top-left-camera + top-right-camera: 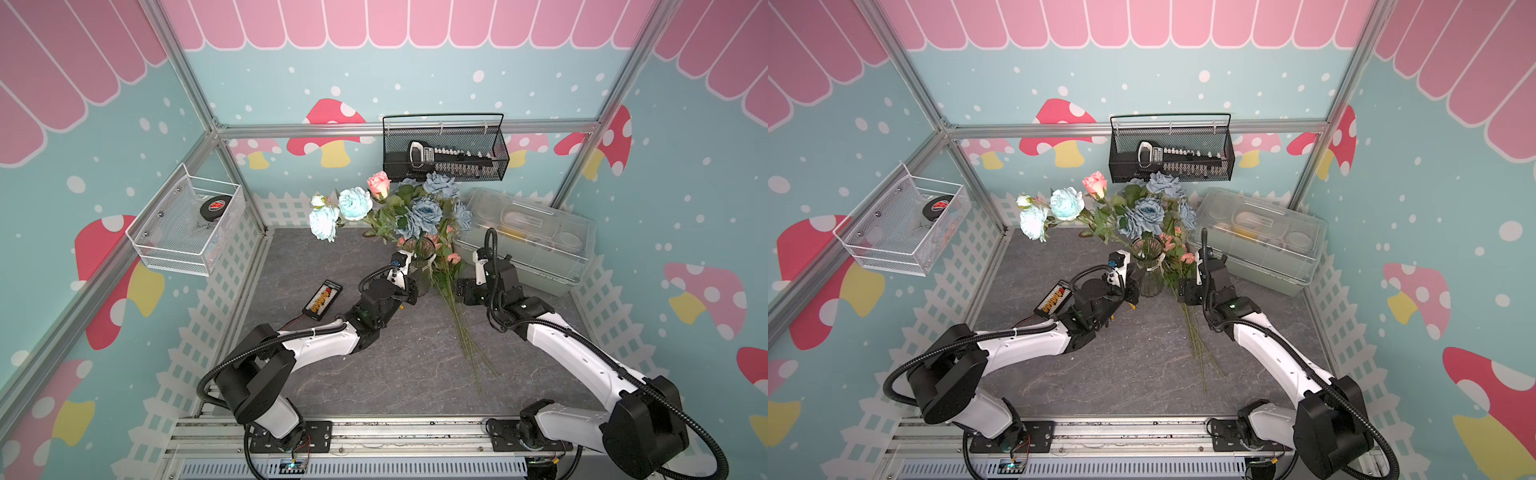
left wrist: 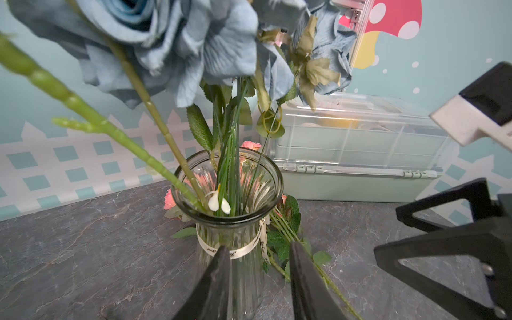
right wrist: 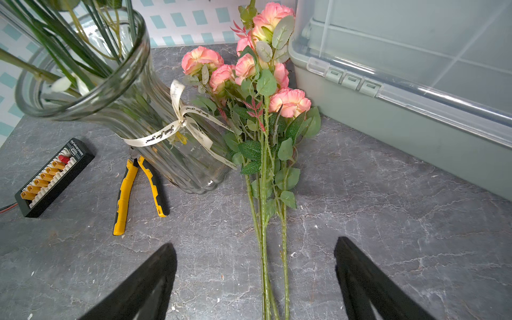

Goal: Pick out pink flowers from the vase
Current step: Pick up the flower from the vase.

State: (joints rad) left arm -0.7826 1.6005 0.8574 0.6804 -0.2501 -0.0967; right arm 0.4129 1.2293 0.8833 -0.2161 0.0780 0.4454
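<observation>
My left gripper's fingers are down at the vase's glass side. I will raise and open them, then take the pink rose's stem (image 2: 164, 131) above the vase's rim.
The clear ribbed vase (image 1: 422, 266) (image 1: 1150, 276) stands mid-table with a cream ribbon at its neck. A pink rose (image 1: 379, 184) (image 1: 1094, 184) stands tall in it among blue blooms. More pink flowers (image 3: 249, 69) (image 1: 451, 257) lie on the table beside the vase, stems towards me. My left gripper (image 2: 260, 248) (image 1: 411, 291) is partly open at the vase (image 2: 219, 238): one finger overlaps the glass and the other stands a little off it. My right gripper (image 3: 255, 246) (image 1: 465, 291) hangs open over the lying stems (image 3: 266, 249).
A large translucent plastic box (image 1: 540, 249) fills the back right. Yellow-handled pliers (image 3: 138, 194) and a black connector board (image 1: 323, 300) lie left of the vase. Dusty-blue roses (image 1: 426, 212) and aqua blooms (image 1: 353, 203) spread above it. Wire baskets (image 1: 446, 149) (image 1: 187, 224) hang on the walls.
</observation>
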